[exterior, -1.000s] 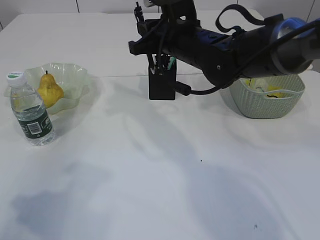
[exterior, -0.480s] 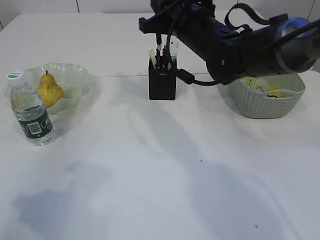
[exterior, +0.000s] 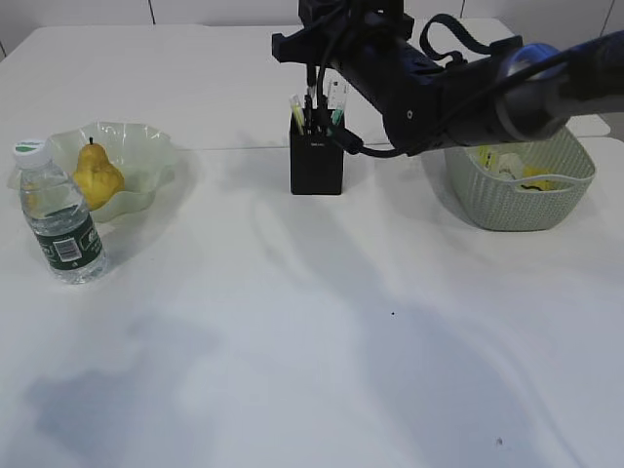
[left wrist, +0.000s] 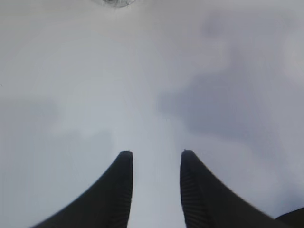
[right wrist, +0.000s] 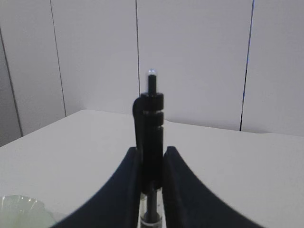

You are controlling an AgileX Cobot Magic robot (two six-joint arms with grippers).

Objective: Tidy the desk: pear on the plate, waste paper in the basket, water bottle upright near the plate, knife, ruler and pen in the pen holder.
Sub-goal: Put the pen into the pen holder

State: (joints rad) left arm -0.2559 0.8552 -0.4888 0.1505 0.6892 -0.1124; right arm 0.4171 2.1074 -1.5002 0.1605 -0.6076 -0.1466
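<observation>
Next, my right gripper lets go of the black pen inside the black pen holder's opening [exterior: 313,129], among the things standing beside the clear ruler.
My right gripper [exterior: 310,57] hangs over the black pen holder [exterior: 316,166], shut on a black pen [right wrist: 151,118] held upright, clicker on top. The pen's lower end [exterior: 311,97] reaches down to the holder's mouth among the things standing there, including the clear ruler [exterior: 337,97]. I cannot pick out the knife. The pear [exterior: 96,177] lies on the pale-green plate [exterior: 146,146], and the water bottle [exterior: 60,219] stands upright beside it. Waste paper [exterior: 507,164] lies in the basket [exterior: 517,200]. My left gripper [left wrist: 154,153] is open over bare desk.
The right arm stretches from the right edge across the basket to the pen holder. A clear round rim [left wrist: 114,2] shows at the top edge of the left wrist view. The plate's rim [right wrist: 19,209] shows low on the left in the right wrist view.
The right arm has risen from low over the pen holder and shifted slightly right, uncovering the holder's top. The pear, bottle and basket have not moved.
</observation>
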